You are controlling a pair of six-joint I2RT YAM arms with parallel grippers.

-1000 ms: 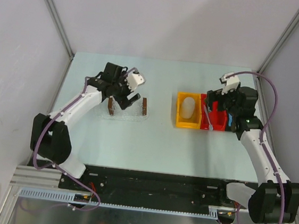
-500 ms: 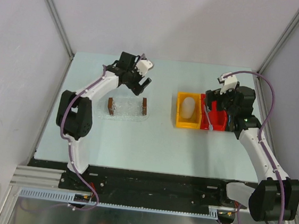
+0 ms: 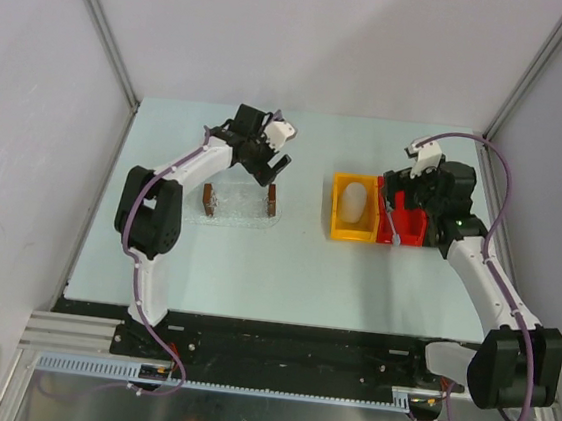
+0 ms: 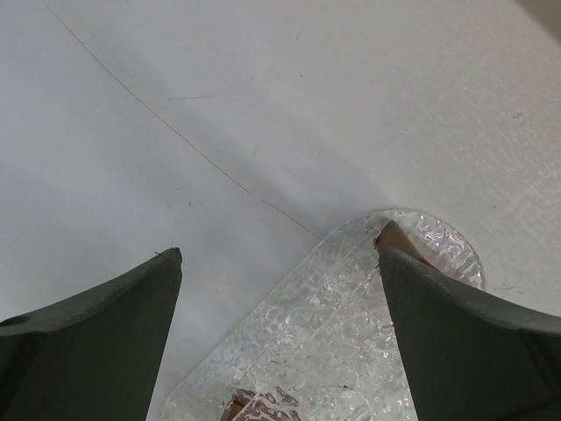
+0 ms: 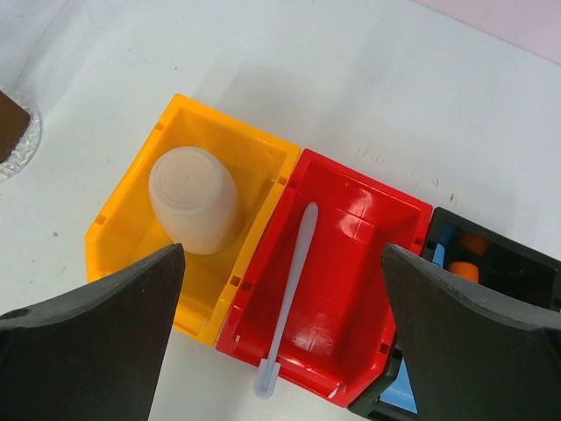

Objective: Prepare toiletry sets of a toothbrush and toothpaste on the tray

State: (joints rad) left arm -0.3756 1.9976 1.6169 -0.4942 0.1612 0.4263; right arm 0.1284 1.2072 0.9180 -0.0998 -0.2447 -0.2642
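Observation:
The robot's right gripper needs to next move to the beige cup in the yellow bin and close around the cup's upturned bottom end (image 3: 355, 193) (image 5: 188, 182).
The clear tray (image 3: 239, 206) with a brown block at each short end lies left of centre and holds nothing; the left wrist view shows its far edge (image 4: 346, 329). My left gripper (image 3: 273, 168) (image 4: 276, 254) is open and empty above the tray's far right corner. The whitish toothbrush (image 5: 290, 289) lies in the red bin (image 5: 368, 263), its head over the near rim; it also shows in the top view (image 3: 390, 220). An orange toothpaste tube (image 5: 471, 248) and a blue one (image 5: 405, 399) lie in a black bin (image 5: 513, 263). My right gripper (image 3: 406, 201) (image 5: 280, 250) is open above the red bin.
A yellow bin (image 3: 341, 223) (image 5: 131, 230) holding a beige cup (image 5: 195, 200) stands against the red bin (image 3: 411, 231), right of centre. The black bin is mostly hidden under my right gripper in the top view. Grey walls and metal posts surround the table.
My left arm has swung from over the tray's left part to its far side and then right, to the far right corner. My right gripper has hardly moved.

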